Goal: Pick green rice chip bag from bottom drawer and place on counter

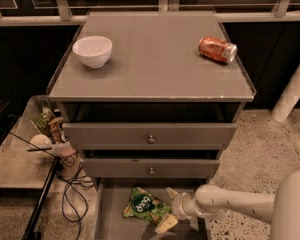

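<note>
I should next grip the green rice chip bag's end [163, 210] nearest the white arm.
The green rice chip bag [144, 206] lies flat on the grey floor of the open bottom drawer [112, 223], dark round logo facing up. My gripper [168, 209] reaches in from the right at the bag's right end. Its fingers are spread, one fingertip [171, 193] behind the bag's edge and one in front, not closed on it. The white arm runs off to the lower right. The counter [155, 69] is the flat grey top of the cabinet above.
A white bowl [92, 50] sits at the counter's left rear and an orange can [217, 49] lies on its side at the right rear. Two knobbed drawers [151, 139] sit above the open one. A glass side table [10, 159] with clutter and cables [70, 184] stands to the left.
</note>
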You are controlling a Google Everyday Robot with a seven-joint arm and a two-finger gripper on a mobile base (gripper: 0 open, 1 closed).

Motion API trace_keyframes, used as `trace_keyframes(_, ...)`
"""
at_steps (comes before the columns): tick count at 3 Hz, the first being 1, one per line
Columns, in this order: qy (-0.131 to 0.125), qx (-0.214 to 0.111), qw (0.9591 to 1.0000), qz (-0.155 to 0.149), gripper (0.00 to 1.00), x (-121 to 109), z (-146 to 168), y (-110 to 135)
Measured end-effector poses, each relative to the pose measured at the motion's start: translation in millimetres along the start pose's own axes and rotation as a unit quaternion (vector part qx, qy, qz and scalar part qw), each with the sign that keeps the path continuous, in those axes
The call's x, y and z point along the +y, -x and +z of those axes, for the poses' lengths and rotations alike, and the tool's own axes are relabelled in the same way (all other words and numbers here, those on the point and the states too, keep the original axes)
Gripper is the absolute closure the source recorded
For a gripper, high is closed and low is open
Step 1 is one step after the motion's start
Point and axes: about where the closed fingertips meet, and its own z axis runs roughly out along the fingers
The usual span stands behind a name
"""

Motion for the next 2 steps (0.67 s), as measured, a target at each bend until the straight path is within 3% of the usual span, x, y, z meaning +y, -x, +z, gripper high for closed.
trace_keyframes(2,-0.001,-0.018,0.9997,-0.017,0.0,-7.9,41.2,-30.5)
